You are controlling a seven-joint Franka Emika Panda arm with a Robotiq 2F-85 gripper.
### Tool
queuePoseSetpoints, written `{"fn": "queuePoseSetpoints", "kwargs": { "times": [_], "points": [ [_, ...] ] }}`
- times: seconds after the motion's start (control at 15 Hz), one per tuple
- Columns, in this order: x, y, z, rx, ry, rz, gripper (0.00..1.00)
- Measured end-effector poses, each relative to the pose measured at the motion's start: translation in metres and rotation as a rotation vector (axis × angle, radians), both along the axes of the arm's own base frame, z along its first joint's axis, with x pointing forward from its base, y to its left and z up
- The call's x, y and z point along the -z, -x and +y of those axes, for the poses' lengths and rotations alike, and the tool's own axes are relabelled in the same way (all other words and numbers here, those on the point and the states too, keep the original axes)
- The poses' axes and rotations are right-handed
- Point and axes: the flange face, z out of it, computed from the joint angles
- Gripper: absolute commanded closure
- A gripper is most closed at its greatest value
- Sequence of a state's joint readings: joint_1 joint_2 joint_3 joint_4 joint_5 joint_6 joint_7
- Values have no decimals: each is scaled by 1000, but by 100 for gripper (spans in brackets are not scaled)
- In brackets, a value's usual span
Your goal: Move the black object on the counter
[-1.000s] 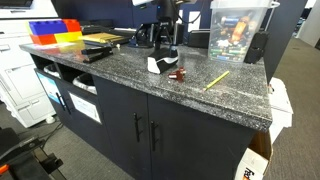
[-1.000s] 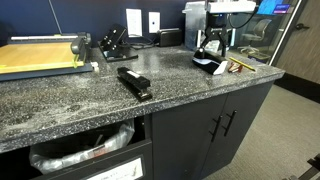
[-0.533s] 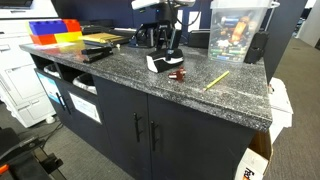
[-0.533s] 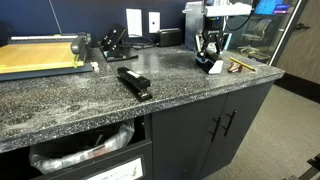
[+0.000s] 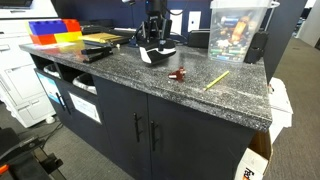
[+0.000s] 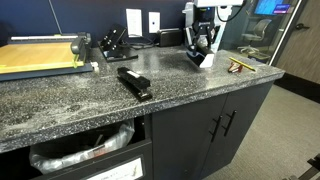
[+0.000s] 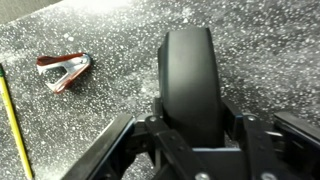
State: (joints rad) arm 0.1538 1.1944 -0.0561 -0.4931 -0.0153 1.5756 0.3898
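My gripper has the black object. It will let go of it on the speckled counter [image 5: 128, 59] [image 7: 262, 25] close to the black stapler.
The black object [image 7: 188, 70] fills the middle of the wrist view, its curved black top pinched between the two fingers of my gripper [image 7: 190, 122], which is shut on it. In both exterior views the gripper [image 5: 152, 44] [image 6: 200, 46] reaches straight down over the counter [image 5: 120, 78] [image 6: 80, 105]. The black object [image 5: 152, 56] [image 6: 198, 58] shows its white side just under the fingers, low over the speckled top. I cannot tell whether it touches the surface.
A red-brown staple remover [image 7: 63, 70] [image 5: 178, 74] and a yellow pencil [image 7: 12, 120] [image 5: 217, 80] lie nearby. A clear bin [image 5: 240, 28] stands behind. A black stapler [image 6: 133, 83] and a paper cutter [image 6: 40, 55] are further along the counter.
The jaws closed on the black object. The gripper then carried it a short way across the counter, away from the staple remover and pencil.
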Motion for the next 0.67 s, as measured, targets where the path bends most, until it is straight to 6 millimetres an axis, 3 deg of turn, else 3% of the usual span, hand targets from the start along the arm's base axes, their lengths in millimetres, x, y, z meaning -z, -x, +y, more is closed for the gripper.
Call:
{"fn": "queuePoseSetpoints", "kwargs": {
  "times": [0.27, 0.67],
  "points": [
    [-11, 13, 52, -77, 3, 27, 68],
    [20, 33, 117, -186, 21, 83, 68]
  ]
}}
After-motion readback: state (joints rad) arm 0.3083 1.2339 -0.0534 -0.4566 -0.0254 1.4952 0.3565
